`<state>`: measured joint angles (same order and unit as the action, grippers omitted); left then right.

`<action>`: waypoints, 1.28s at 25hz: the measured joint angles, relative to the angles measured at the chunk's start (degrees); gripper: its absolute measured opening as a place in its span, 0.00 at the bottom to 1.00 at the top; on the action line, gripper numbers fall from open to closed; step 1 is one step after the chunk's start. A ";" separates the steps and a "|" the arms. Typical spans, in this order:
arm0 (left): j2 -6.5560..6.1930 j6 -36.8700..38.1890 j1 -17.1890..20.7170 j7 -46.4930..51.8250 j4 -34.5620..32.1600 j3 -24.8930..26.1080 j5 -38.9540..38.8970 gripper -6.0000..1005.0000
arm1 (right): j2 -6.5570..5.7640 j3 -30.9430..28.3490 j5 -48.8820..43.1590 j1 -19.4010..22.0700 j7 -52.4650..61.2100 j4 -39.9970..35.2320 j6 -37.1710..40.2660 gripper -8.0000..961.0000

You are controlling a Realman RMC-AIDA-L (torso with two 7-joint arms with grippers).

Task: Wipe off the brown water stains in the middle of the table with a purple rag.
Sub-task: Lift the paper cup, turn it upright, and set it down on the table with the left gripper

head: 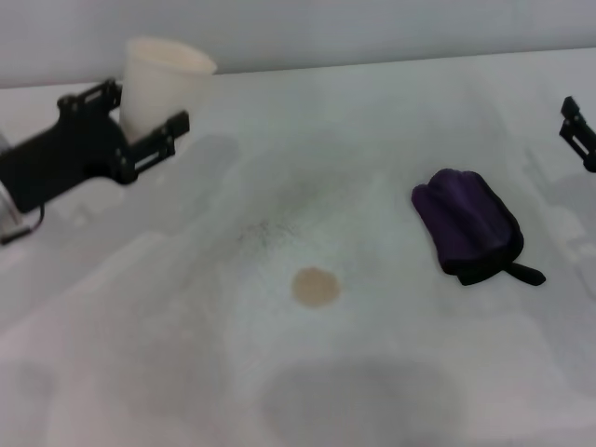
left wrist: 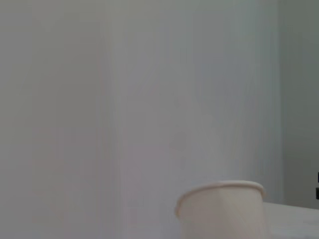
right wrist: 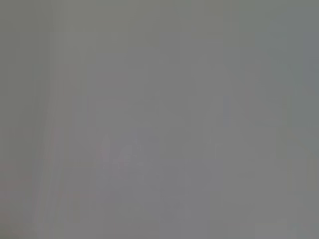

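I will use my left gripper to set the paper cup down and let go on bare tabletop across the brown water stain [head: 108, 309] from the purple rag. The cup is now held in that gripper.
The brown water stain [head: 316, 286] is a small round tan blot near the middle of the white table [head: 372, 121]. To its right lies the purple rag [head: 466, 223], bunched, with a short black loop tail, and nothing touches it. My left gripper [head: 147, 107] is at the far left, shut around a white paper cup [head: 158, 79]. The left wrist view shows that cup's rim [left wrist: 219, 199]. Only a small black part of my right gripper [head: 579, 132] shows at the right edge, above and to the right of the rag. The right wrist view is plain grey.
A faint grey speckled smudge [head: 265, 233] lies just behind and left of the stain. A pale wall runs behind the table's far edge [head: 372, 58]. Bare tabletop separates the stain from the rag.
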<state>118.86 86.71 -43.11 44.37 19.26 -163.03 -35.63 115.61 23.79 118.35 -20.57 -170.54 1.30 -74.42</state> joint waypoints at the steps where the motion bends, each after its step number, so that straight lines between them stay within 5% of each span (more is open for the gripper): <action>1: 0.01 -0.81 1.82 -2.00 -2.15 -0.02 -0.84 0.62 | -0.03 0.66 0.00 0.15 -0.01 -0.16 -0.10 0.90; 13: 0.22 -6.28 15.64 -11.34 -11.48 0.09 -5.61 0.62 | -0.29 2.80 -0.58 2.70 -0.06 -0.63 -3.02 0.90; 32: 0.33 -19.06 17.55 -22.27 -16.41 0.08 -7.14 0.62 | -0.31 2.93 -0.57 2.77 0.03 -1.24 -3.11 0.90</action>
<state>119.19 67.64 -25.56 22.10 2.86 -162.95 -42.77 115.31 26.72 117.78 -17.80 -170.51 0.06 -77.52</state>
